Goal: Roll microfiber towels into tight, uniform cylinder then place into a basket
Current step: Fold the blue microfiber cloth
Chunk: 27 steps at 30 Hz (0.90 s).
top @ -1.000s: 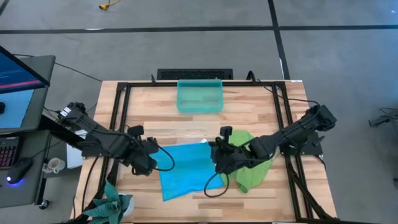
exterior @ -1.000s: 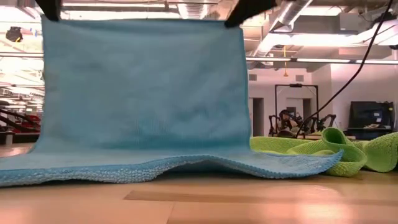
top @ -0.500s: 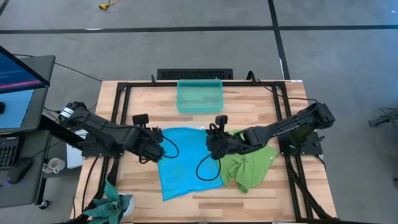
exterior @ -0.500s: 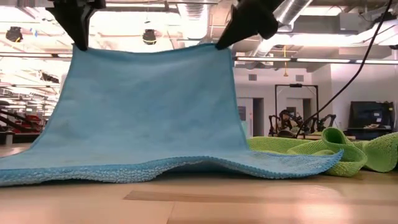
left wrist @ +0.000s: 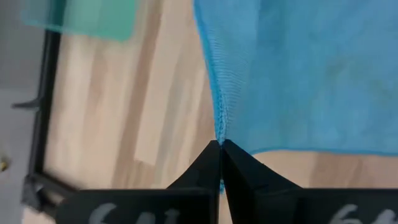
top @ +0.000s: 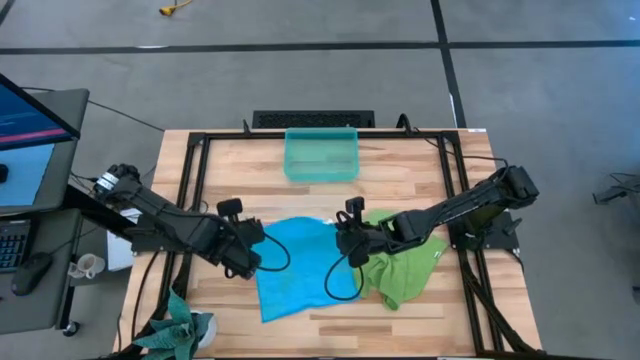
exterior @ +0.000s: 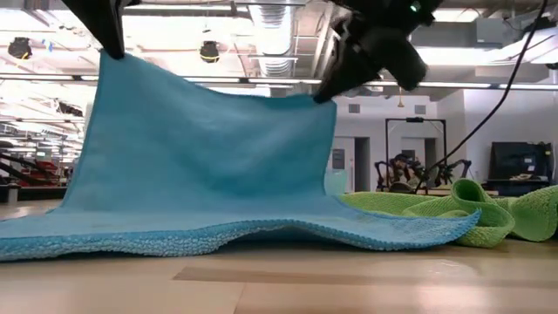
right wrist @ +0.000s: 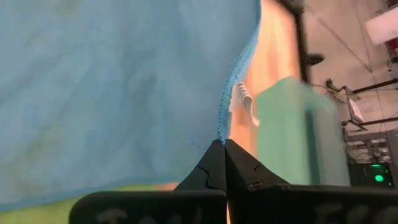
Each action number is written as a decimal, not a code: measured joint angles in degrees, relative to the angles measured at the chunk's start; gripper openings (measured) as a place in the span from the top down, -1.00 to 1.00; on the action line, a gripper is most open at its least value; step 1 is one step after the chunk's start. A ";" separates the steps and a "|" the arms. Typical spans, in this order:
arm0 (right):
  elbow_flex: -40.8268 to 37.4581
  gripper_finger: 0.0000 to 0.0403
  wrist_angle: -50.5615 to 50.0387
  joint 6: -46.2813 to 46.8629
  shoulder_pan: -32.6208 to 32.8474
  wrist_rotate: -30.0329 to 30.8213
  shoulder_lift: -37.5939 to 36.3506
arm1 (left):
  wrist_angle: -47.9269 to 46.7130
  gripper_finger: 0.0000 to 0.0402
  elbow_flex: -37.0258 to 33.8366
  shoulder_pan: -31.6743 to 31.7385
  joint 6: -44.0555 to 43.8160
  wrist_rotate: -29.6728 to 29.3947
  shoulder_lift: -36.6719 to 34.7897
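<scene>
Next, I release the blue towel's far corner with my left gripper on its near corner (top: 267, 316) closest to the dark teal-green potted plant.
The sky-blue towel (top: 295, 268) lies in the middle of the table on its near edge (exterior: 174, 242), while its far part is raised like a curtain. My left gripper (top: 254, 250) and my right gripper (top: 346, 240) are each shut on one far corner, and the top edge sags between them. The lime green towel (top: 402, 265) lies crumpled on the table to the right, partly under my right arm. Against the table's far edge stands the translucent teal basket (top: 321, 155), with nothing showing in it. My left gripper pinches the blue towel's far left corner (left wrist: 219, 129) between its two fingertips, slanting down from the left. The cloth hangs from there down to the table, fairly taut. My right gripper pinches the far right corner (right wrist: 222, 123), beside a white label, between its fingertips, slanting down from the right. This corner (exterior: 324, 98) is lower than the left one.
A black metal frame (top: 190, 190) runs round the tabletop. A dark teal-green potted plant sits at the near left corner. A monitor and keyboard (top: 25, 130) stand off the table's left. Bare wood shows between the towels and the basket.
Both grippers have come down with the blue towel's far corners, the right one farther than the left, and drifted a little toward the far edge. The raised edge, level and high before, now slopes down to the right and sags. The towel's near edge has stayed on the table.
</scene>
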 joint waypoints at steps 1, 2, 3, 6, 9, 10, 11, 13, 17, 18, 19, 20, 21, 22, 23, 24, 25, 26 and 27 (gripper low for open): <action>-0.49 0.96 0.41 0.59 0.27 0.03 0.00 | 0.58 1.00 0.00 -0.45 -0.11 -0.09 0.26; -1.03 0.96 1.25 1.05 0.55 0.16 0.00 | 0.97 1.00 0.00 -0.83 -0.56 -0.08 0.64; -1.53 0.96 1.72 1.35 0.88 0.22 0.00 | 1.16 1.00 0.00 -1.22 -1.35 -0.09 1.06; -2.05 0.96 1.96 3.34 2.20 0.23 0.00 | 1.28 1.00 0.00 -2.48 -3.94 0.33 3.53; -2.00 0.96 2.09 3.74 3.85 0.26 0.00 | 1.37 1.00 0.00 -4.10 -3.94 1.26 7.28; -2.00 0.96 2.14 3.83 4.32 0.24 0.00 | 1.39 1.00 0.00 -4.50 -3.92 1.32 8.63; -2.00 0.96 2.37 3.89 4.77 0.24 0.00 | 1.37 1.00 0.00 -4.74 -3.90 1.42 9.96; -2.00 0.96 2.55 4.78 5.53 0.45 0.00 | 1.39 1.00 -0.02 -5.11 -3.75 2.30 12.46; -1.82 0.96 3.13 6.87 6.09 0.83 1.66 | 1.37 1.00 -0.02 -5.87 -3.28 3.01 16.50; -1.87 0.96 2.89 6.89 6.20 0.79 2.77 | 1.39 1.00 -0.02 -6.05 -3.24 2.93 17.12; -2.16 0.96 1.87 7.11 6.42 0.63 3.65 | 1.49 1.00 -0.02 -6.23 -3.03 2.93 17.63; -2.20 0.96 2.03 7.26 6.55 0.60 4.62 | 1.59 1.00 -0.02 -6.34 -2.80 2.94 17.93; -1.95 0.96 3.16 7.32 6.69 0.54 5.63 | 1.83 1.00 -0.03 -6.64 -2.86 2.93 18.15; -1.83 0.96 3.44 7.48 6.86 0.55 6.67 | 2.47 1.00 -0.04 -6.81 -3.28 2.93 18.21; -1.88 0.96 3.31 7.90 7.13 0.55 7.80 | 3.25 1.00 -0.04 -7.04 -3.88 2.89 18.20; -1.97 0.96 3.40 8.40 7.38 0.51 8.95 | 4.13 1.00 -0.04 -7.35 -4.51 2.92 18.16; -2.09 0.96 3.40 8.72 7.62 0.45 9.93 | 5.26 1.00 -0.04 -7.77 -5.18 3.11 18.16; -2.07 0.96 3.84 8.81 7.93 0.47 10.79 | 6.54 1.00 -0.04 -8.15 -5.44 3.73 18.16; -2.01 0.96 4.35 8.83 8.30 0.67 11.44 | 7.81 1.00 -0.04 -8.63 -5.48 4.37 18.18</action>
